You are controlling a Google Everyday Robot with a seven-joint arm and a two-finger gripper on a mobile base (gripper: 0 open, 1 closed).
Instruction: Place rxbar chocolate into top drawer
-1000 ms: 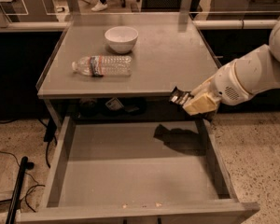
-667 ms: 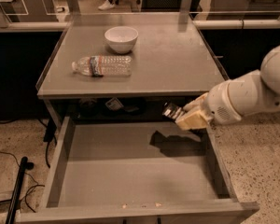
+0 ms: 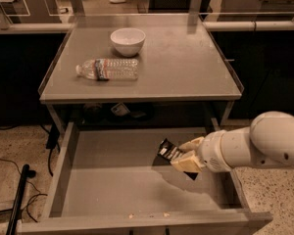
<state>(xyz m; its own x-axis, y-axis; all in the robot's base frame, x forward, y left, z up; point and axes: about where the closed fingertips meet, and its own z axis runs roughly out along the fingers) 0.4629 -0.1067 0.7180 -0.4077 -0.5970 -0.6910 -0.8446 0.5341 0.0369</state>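
I will release the rxbar chocolate near the middle of the top drawer's bare grey bottom (image 3: 163, 167). The bar now hangs about 11 cm too high and should be lowered first.
The top drawer (image 3: 88, 190) is pulled open below the tabletop, a wide shallow grey tray with a bare bottom. My gripper (image 3: 182, 156) reaches in from the right on a white arm and sits over the drawer's right half. It is shut on the rxbar chocolate (image 3: 167, 152), a small dark shiny bar with pale lettering that sticks out to the left of the fingers. The bar hangs well above the drawer bottom, with its shadow under it.
A clear water bottle (image 3: 108, 69) lies on its side on the grey tabletop (image 3: 186, 67), with a white bowl (image 3: 128, 40) behind it. Dark items (image 3: 120, 110) sit on the shelf under the tabletop. A black pole and cables (image 3: 17, 199) lie on the floor at left.
My gripper has moved down and a little left with the bar, from beside the tabletop's front edge to over the open drawer. Bottle and bowl have not moved.
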